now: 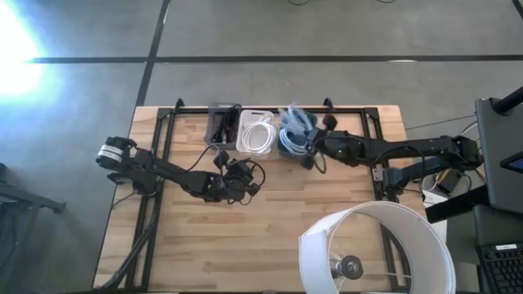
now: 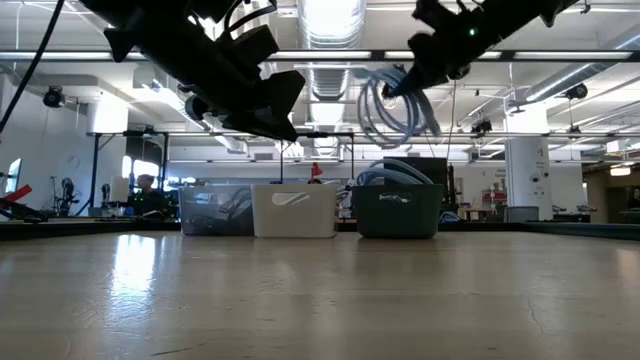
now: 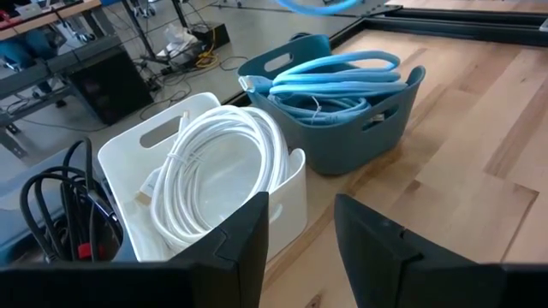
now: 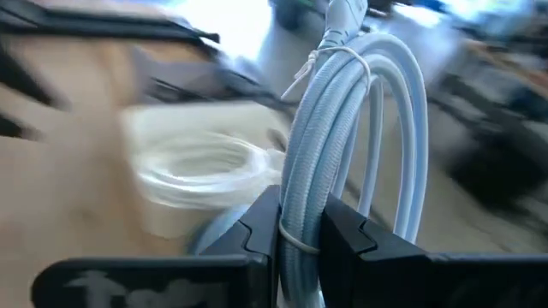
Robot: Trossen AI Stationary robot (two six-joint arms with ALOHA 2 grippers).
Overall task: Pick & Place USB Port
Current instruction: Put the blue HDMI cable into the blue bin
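I need to drop the light blue coil from my right gripper inside the blue bin (image 1: 297,124), against the other blue cable.
A coil of light blue cable (image 2: 395,108) (image 4: 342,128), bound with thin ties, hangs in my right gripper (image 2: 425,65) (image 4: 300,224) above the blue bin (image 2: 398,210) (image 1: 296,137), which holds more blue cable. My right gripper (image 1: 314,155) is shut on the coil. My left gripper (image 1: 239,175) (image 3: 300,210) is open and hovers over the table, on the near side of the white bin (image 3: 205,184), touching nothing. That bin (image 1: 256,135) holds a coiled white cable (image 3: 218,167). My right gripper pinches the bundled strands of the blue coil (image 4: 298,218) between its two fingers, close to a thin tie around the bundle. The coil is lifted clear and hangs from the fingers over the blue bin (image 2: 398,210), touching nothing else that I can see.
Three bins stand in a row at the table's far edge: a clear one with black cables (image 1: 223,124) (image 3: 60,214), the white one and the blue one (image 3: 342,111). A white lampshade (image 1: 376,249) covers the near right corner. Bare wood (image 1: 204,237) lies toward the near edge.
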